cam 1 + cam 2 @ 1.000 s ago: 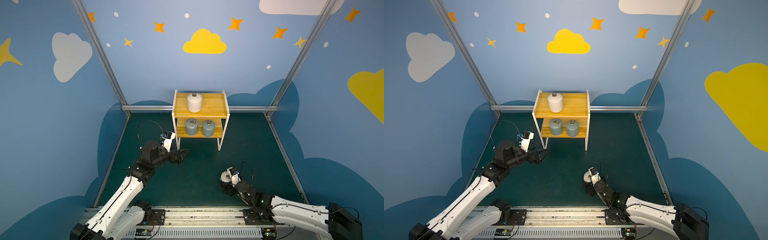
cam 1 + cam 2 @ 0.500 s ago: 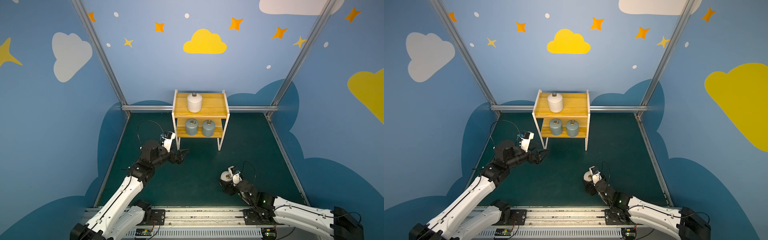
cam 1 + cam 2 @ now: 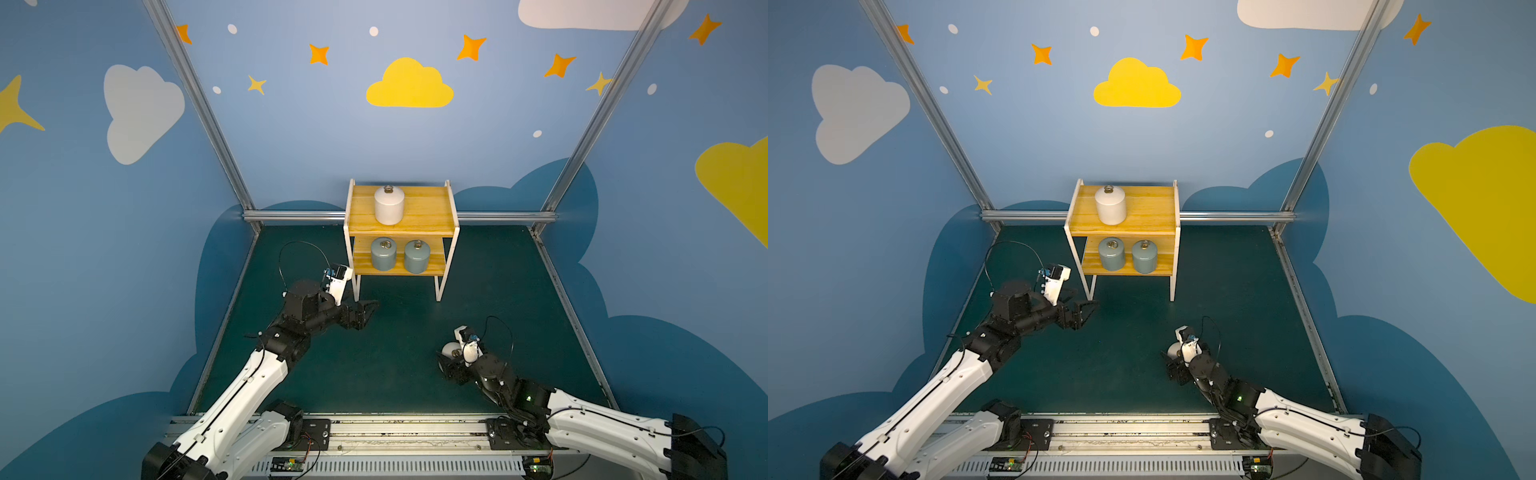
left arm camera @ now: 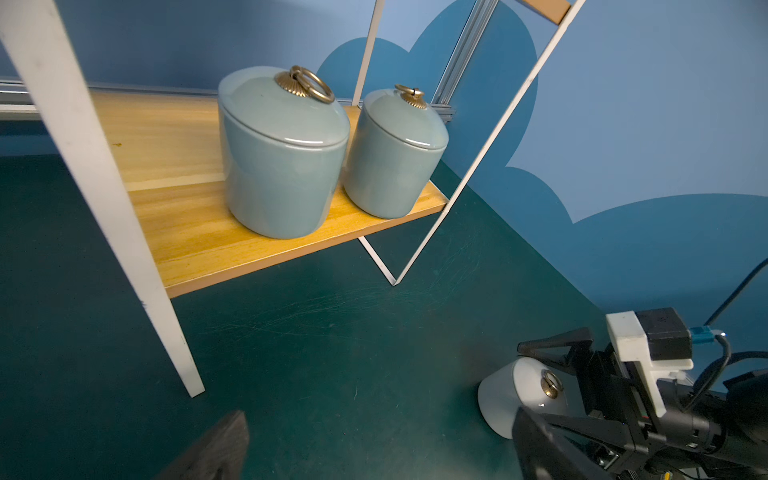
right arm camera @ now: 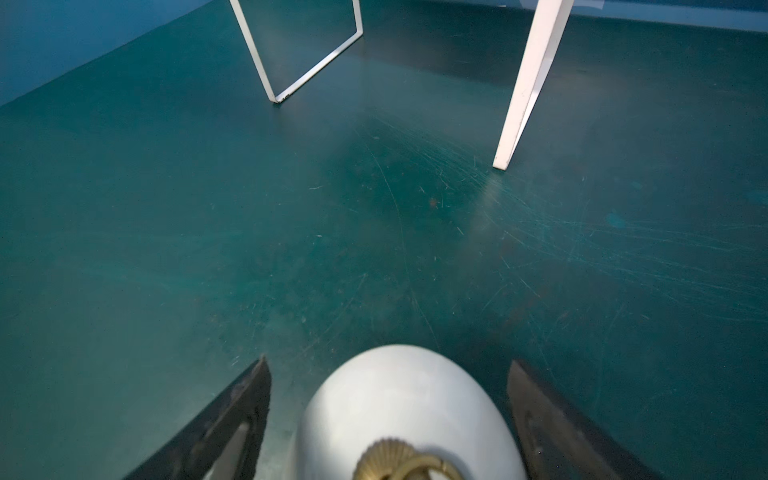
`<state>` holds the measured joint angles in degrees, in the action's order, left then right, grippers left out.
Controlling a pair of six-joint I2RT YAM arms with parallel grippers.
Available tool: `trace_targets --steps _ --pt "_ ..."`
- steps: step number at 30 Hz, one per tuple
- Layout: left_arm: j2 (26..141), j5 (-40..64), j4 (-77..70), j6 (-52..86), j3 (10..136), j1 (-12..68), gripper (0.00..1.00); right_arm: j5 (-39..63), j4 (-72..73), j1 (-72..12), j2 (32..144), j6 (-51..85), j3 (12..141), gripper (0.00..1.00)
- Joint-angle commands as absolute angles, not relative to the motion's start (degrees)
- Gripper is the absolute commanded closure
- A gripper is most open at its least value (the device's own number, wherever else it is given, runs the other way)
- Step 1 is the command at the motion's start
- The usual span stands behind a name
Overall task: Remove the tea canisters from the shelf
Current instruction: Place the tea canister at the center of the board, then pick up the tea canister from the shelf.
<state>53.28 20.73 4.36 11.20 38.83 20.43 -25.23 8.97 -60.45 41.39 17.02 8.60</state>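
Observation:
I should next close my left gripper around the canister's body [image 3: 389, 212], on the white tea canister on the shelf's top board.
The shelf [image 3: 428, 208] [image 3: 1150, 208] stands at the back of the mat. One white tea canister [image 3: 389, 205] [image 3: 1110, 205] is on its top board. Two grey-blue canisters [image 3: 383, 254] [image 3: 416, 257] [image 4: 282, 158] [image 4: 395, 158] stand side by side on the lower board. Another white canister [image 3: 449, 348] [image 3: 1173, 351] [image 4: 507, 395] [image 5: 407, 399] stands upright on the mat at front right. My right gripper [image 3: 446, 357] [image 5: 388, 362] is open around it, with a gap on each side. My left gripper [image 3: 365, 311] [image 3: 1086, 309] [image 4: 382, 453] is open and empty, low by the shelf's front left leg [image 4: 104, 199].
Blue walls and metal posts [image 3: 199, 104] close in the green mat [image 3: 395, 365] on three sides. A metal rail [image 3: 395, 428] runs along the front edge. The shelf's thin white legs [image 5: 528, 83] stand ahead of the right gripper.
My right gripper's jaws have spread apart and let go of the white canister, which stays on the mat. The left arm has moved only slightly.

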Motion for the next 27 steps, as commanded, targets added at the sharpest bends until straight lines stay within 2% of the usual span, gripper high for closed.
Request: trace_targets --steps 1,8,14,27 --pt "53.41 20.57 5.24 9.77 41.05 20.48 0.0 -24.69 7.29 -59.36 41.93 15.91 11.21 0.09" --pt "53.22 19.16 6.98 8.36 43.75 20.49 0.0 -24.14 2.65 -55.94 41.41 15.06 16.33 0.09" --pt "53.68 18.82 10.3 6.27 48.55 20.53 0.0 -19.23 -0.03 -50.47 42.54 14.81 20.86 0.09" --pt "59.81 16.12 17.17 2.54 67.51 20.51 0.0 -9.66 -1.18 -39.01 49.33 15.91 26.78 0.09"
